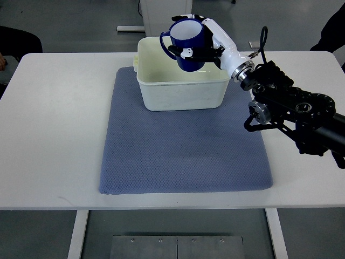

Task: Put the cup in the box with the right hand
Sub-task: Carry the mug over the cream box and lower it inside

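My right gripper is going to let go of the dark blue cup inside the cream plastic box [192, 75], close to the box's near side. The cup is now held over the box's opening.
A dark blue cup [186, 40] with a white inside and a handle on its left is held upright over the cream plastic box [180, 94]. My right hand [207, 43], white with black fingers, is shut around the cup's right side and holds it above the box's far half. The right arm [291, 105] comes in from the right edge. The box stands at the far end of a blue-grey mat [183, 151]. The cup's base is well above the box floor. The left arm is out of view.
The mat lies on a white table [54, 124]. A white cabinet leg [161, 11] stands behind the table. A person's dark sleeve [16, 38] shows at the far left, and another dark shape [331, 29] at the far right.
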Robot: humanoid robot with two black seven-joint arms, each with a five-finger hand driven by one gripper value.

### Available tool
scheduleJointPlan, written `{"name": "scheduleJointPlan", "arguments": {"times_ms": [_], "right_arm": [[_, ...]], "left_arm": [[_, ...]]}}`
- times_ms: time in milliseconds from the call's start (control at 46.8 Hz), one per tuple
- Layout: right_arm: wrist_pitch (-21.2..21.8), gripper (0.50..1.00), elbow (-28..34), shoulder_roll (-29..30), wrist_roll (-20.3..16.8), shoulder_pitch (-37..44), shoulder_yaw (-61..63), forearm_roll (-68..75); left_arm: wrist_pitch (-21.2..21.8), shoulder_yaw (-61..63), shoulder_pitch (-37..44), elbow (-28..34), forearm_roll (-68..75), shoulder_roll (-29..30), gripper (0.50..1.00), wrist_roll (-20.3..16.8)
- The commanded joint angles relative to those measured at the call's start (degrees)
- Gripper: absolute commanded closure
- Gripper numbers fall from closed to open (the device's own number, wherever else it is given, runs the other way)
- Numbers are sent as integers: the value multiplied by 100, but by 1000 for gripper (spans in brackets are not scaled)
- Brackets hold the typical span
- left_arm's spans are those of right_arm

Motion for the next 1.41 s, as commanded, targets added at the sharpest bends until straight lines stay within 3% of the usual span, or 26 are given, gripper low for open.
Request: {"name": "scheduleJointPlan", "arguments": {"times_ms": [0,406,834,962,1261,1389], "right_arm": [[-24,1000,-175,120,-141,-1,68,0],[-305,1000,-509,454,-625,-36,77,0],[-648,998,-659,577,-827,-54,323,9],[-639,829,-650,577,-827,-54,323,9],[-648,530,-641,568,-792,-106,323,9],[-639,513,-642,568,-783,-106,323,9]], "left_arm": [[0,0,-1,0,0,0,500,-1],[0,0,-1,0,0,0,500,-1],[0,0,-1,0,0,0,500,-1],[0,0,-1,0,0,0,500,-1],[0,0,-1,0,0,0,500,-1],[0,0,-1,0,0,0,500,-1]]}}
